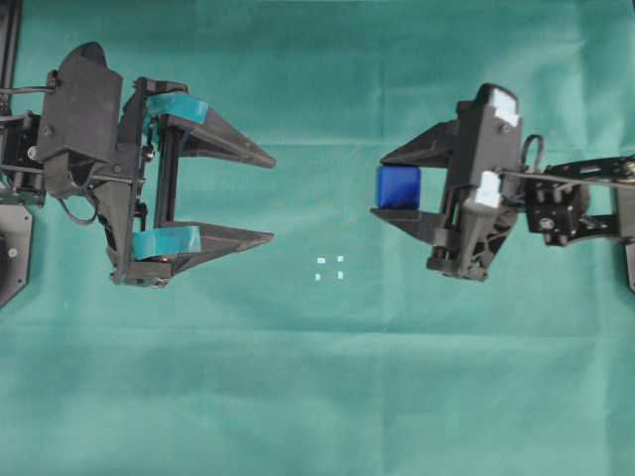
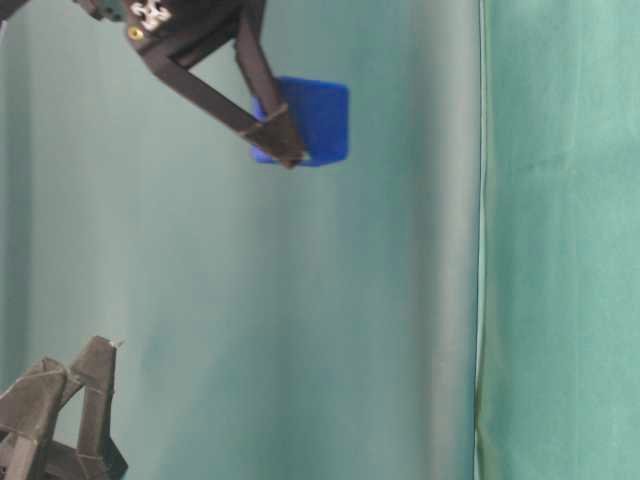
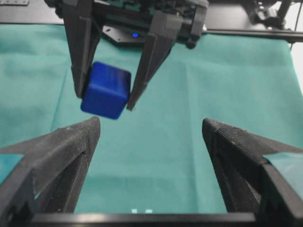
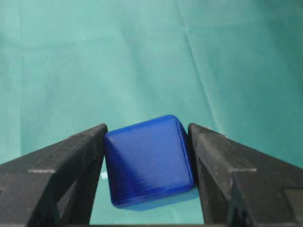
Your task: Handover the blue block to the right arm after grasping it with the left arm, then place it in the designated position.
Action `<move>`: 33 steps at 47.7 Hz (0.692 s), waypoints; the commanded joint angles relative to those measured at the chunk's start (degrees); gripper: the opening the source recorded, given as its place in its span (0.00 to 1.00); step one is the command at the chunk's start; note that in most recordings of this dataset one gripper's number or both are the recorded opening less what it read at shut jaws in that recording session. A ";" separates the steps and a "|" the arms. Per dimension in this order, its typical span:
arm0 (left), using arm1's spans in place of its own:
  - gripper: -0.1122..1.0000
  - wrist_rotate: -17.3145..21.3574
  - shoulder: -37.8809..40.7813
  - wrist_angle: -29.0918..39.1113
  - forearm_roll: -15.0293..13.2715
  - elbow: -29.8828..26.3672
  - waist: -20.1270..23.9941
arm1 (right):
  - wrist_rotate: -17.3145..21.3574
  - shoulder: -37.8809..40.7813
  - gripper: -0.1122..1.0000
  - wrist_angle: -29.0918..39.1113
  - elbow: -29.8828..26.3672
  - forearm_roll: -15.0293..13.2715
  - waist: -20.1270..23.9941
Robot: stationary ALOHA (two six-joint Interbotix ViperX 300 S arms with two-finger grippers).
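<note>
Next, my right gripper sets the blue block down on the green cloth [image 1: 329, 268], between the small white marks.
The blue block [image 1: 399, 186] hangs above the green cloth, pinched between the plain black fingers of my right gripper [image 1: 379, 186], which is shut on it. The right wrist view shows the block [image 4: 149, 161] tilted slightly between the two fingers, with my right gripper [image 4: 147, 127] closed on its sides. My left gripper [image 1: 273, 197], teal tape on its fingers, stands wide open to the left, well apart from the block. In the left wrist view the block [image 3: 106, 90] is ahead of my left gripper [image 3: 151, 122]. The designated position [image 1: 330, 268], small white marks, lies on the cloth between the arms.
Green cloth [image 1: 317, 397] covers the whole table. From table level the block [image 2: 318, 120] is held high, a cloth fold line [image 2: 480, 240] runs vertically, and the left fingers [image 2: 95, 380] show at bottom left. The marks [image 3: 141, 211] peek out between my left jaws.
</note>
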 commanded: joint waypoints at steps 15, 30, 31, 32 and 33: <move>1.00 0.09 -0.35 -0.26 -0.09 -1.49 0.18 | 0.62 8.00 0.63 -6.24 -2.11 0.35 0.26; 1.00 0.09 -0.35 0.00 -0.18 -1.49 0.18 | 0.62 16.26 0.63 -7.47 -5.10 0.35 0.18; 1.00 0.09 -0.35 0.09 -0.09 -1.49 0.18 | 0.62 16.79 0.63 -7.56 -5.27 0.35 0.18; 1.00 0.09 -0.35 0.09 -0.09 -1.49 0.18 | 0.62 17.31 0.63 -7.73 -5.45 0.35 0.26; 1.00 0.09 -0.35 0.09 -0.09 -1.49 0.18 | 0.62 17.75 0.63 -7.82 -5.62 0.35 0.18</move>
